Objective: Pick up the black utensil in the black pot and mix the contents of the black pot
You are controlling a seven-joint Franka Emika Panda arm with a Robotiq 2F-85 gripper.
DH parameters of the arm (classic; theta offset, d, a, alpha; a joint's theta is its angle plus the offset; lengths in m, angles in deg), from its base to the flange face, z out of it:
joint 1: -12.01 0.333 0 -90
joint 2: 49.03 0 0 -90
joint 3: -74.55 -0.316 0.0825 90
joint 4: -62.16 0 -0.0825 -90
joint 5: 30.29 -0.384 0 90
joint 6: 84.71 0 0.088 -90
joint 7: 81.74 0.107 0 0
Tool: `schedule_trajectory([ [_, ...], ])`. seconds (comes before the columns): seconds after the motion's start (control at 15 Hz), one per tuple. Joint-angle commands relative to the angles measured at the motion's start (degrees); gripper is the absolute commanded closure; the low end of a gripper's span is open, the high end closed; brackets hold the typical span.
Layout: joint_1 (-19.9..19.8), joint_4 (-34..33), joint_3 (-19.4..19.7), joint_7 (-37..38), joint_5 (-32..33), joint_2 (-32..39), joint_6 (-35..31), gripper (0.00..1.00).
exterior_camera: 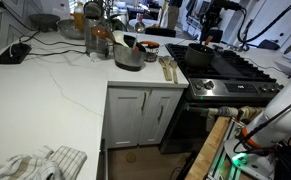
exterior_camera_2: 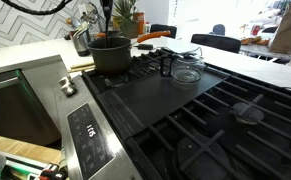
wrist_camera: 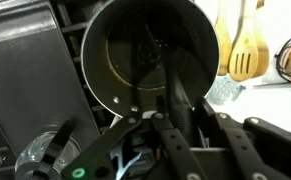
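Note:
The robot's gripper needs to release the black utensil inside the black pot, with the utensil's handle leaning on the pot's far rim [exterior_camera: 203, 46] [wrist_camera: 151, 98].
The black pot [wrist_camera: 150, 50] fills the wrist view from above; its dark inside shows no clear contents. It stands on the stove's front burner in both exterior views [exterior_camera: 198, 55] [exterior_camera_2: 110, 55]. The black utensil [wrist_camera: 173, 85] rises from inside the pot, its head hidden in the dark. My gripper [wrist_camera: 182, 108] hangs straight over the pot [exterior_camera_2: 107, 18] and is shut on the utensil's handle, one finger on each side.
Pale wooden utensils [wrist_camera: 240, 50] lie on the counter beside the pot. A glass carafe [exterior_camera_2: 187, 72] rests on the stove's flat black griddle plate next to the pot and also shows in the wrist view [wrist_camera: 40, 150]. A steel pot [exterior_camera: 128, 55] and clutter stand on the white counter [exterior_camera: 55, 80].

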Motion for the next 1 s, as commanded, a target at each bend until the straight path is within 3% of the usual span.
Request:
schedule_trajectory([
  [0.0,-0.5,0.5,0.6,-0.5,2.2,0.3,4.8,0.91],
  [0.47,-1.9,0.0,2.4,4.4,6.1,1.5,3.6,0.91],
  [0.87,-1.6,1.9,2.1,4.7,5.2,-0.2,-3.1,0.91],
  [0.93,-1.5,2.2,1.9,4.0,4.8,-0.7,-3.5,0.41],
])
